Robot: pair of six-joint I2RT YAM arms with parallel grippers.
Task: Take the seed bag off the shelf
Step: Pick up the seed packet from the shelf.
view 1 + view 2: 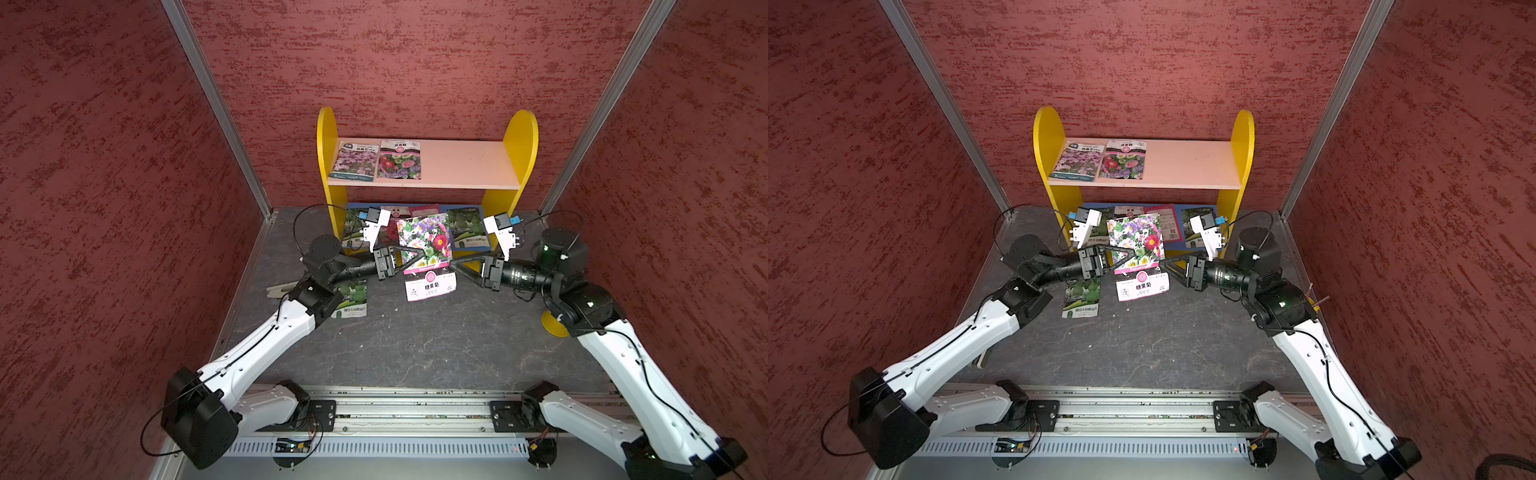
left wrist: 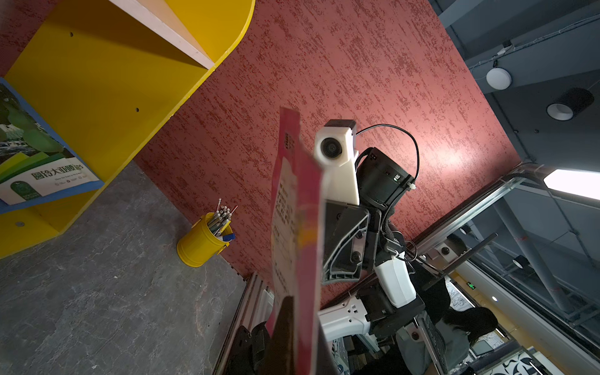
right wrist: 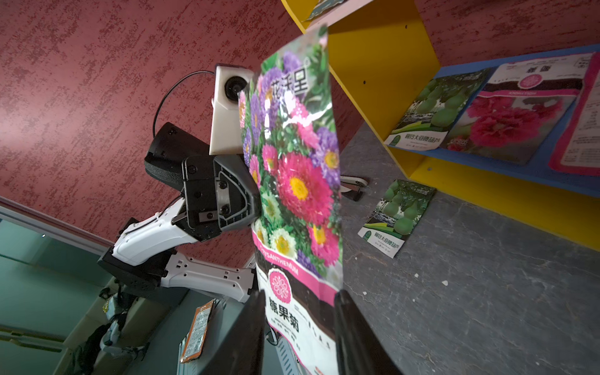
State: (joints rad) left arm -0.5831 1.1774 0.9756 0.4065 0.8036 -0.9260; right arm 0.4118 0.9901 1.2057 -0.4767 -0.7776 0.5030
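I should square up my right gripper and close it on the bag's edge (image 1: 449,249) before my left gripper opens, because the seed bag's side slants across my right gripper's fingers.
The seed bag (image 1: 428,245), printed with bright flowers and a white label end, hangs in the air in front of the shelf (image 1: 465,164), clear of both boards. My left gripper (image 1: 420,252) is shut on its left part; in the left wrist view the bag (image 2: 297,227) shows edge-on and pink, running up from my left gripper (image 2: 292,303). My right gripper (image 1: 454,266) is open with its tips at the bag's right edge. In the right wrist view the bag's face (image 3: 298,181) fills the space beyond my right gripper (image 3: 298,300).
Two more flower bags (image 1: 376,160) lie on the pale pink upper board, and several lie on the blue lower board (image 1: 478,249). A green bag (image 1: 353,301) lies on the dark table under my left arm. A yellow cup of sticks (image 2: 203,242) stands by the right wall.
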